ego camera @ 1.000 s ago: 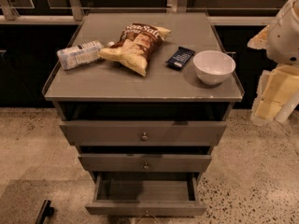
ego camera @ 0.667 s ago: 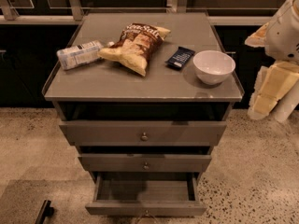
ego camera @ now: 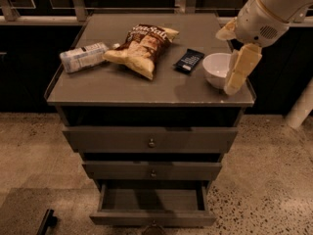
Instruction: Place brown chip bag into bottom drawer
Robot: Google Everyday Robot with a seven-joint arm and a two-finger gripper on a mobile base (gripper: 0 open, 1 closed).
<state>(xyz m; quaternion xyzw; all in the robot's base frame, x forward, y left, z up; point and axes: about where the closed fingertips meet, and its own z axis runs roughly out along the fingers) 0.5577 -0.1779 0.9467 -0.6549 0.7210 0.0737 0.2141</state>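
Observation:
Next, my gripper will go to the brown chip bag's side (ego camera: 156, 48) facing the small dark packet and close there.
The brown chip bag (ego camera: 145, 47) lies flat on the grey cabinet top (ego camera: 122, 84), left of centre. The bottom drawer (ego camera: 151, 220) is pulled open and its inside looks empty. My gripper (ego camera: 226, 62) hangs at the cabinet's right edge, over the white bowl, well to the right of the bag. It is open and holds nothing. One finger (ego camera: 240, 68) points down in front of the bowl.
A white-labelled plastic bottle (ego camera: 84, 57) lies left of the bag. A small dark flat packet (ego camera: 189, 60) lies between the bag and the white bowl (ego camera: 215, 68). The two upper drawers (ego camera: 150, 139) are shut. Speckled floor surrounds the cabinet; a rail runs behind it.
My arm has moved left from beside the cabinet to over its right edge, now partly covering the white bowl. The bag and drawer have not moved.

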